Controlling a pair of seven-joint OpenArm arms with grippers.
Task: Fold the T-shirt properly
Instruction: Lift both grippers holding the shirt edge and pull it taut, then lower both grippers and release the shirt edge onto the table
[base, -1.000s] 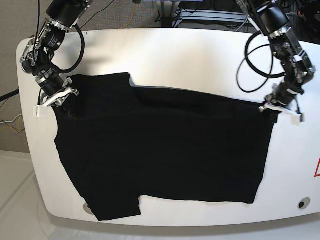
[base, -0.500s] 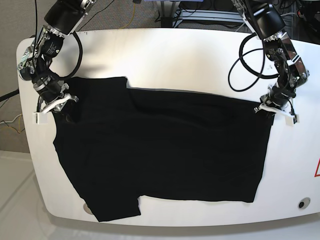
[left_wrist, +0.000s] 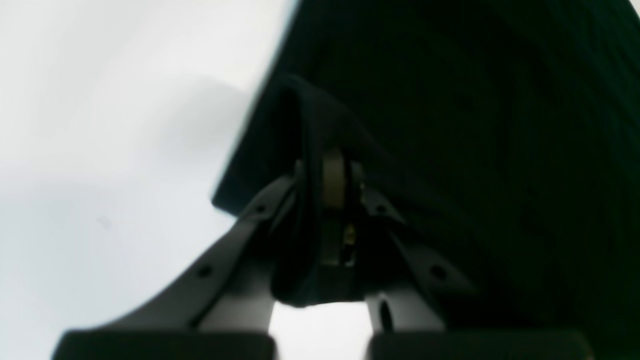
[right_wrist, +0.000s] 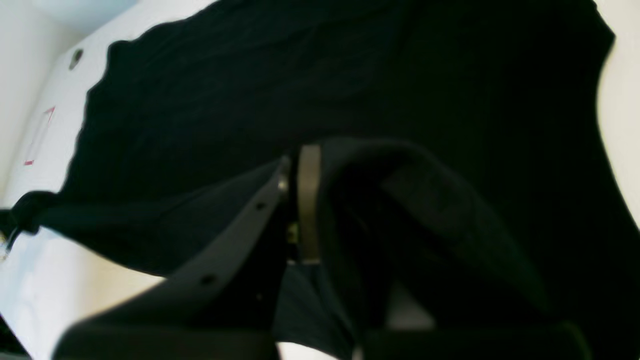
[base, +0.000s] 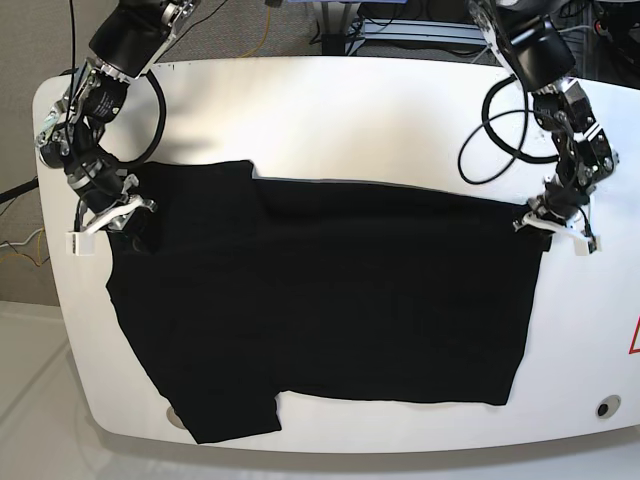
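My left gripper needs to let go of the T-shirt's near hem corner on the black cloth (base: 537, 264) along the hem edge.
The black T-shirt (base: 330, 300) lies spread flat across the white table (base: 350, 110), sleeves to the left and hem to the right. My left gripper (base: 548, 222) is shut on the shirt's far right hem corner. In the left wrist view, that gripper (left_wrist: 327, 175) pinches a fold of the black cloth (left_wrist: 475, 100). My right gripper (base: 112, 215) is shut on the shirt's far left edge by the upper sleeve. In the right wrist view, that gripper (right_wrist: 305, 200) pinches cloth with the shirt (right_wrist: 300, 75) stretching away beyond it.
A red mark (base: 634, 340) is at the table's right edge. Round holes sit near the front right (base: 605, 408) and front left (base: 172, 412) corners. Cables (base: 500, 140) hang from the right-hand arm. The shirt's lower sleeve (base: 235, 415) lies close to the table's front edge.
Both grippers have shifted slightly while still holding the cloth. The shirt's far edge has come a little toward the front and lies straighter.
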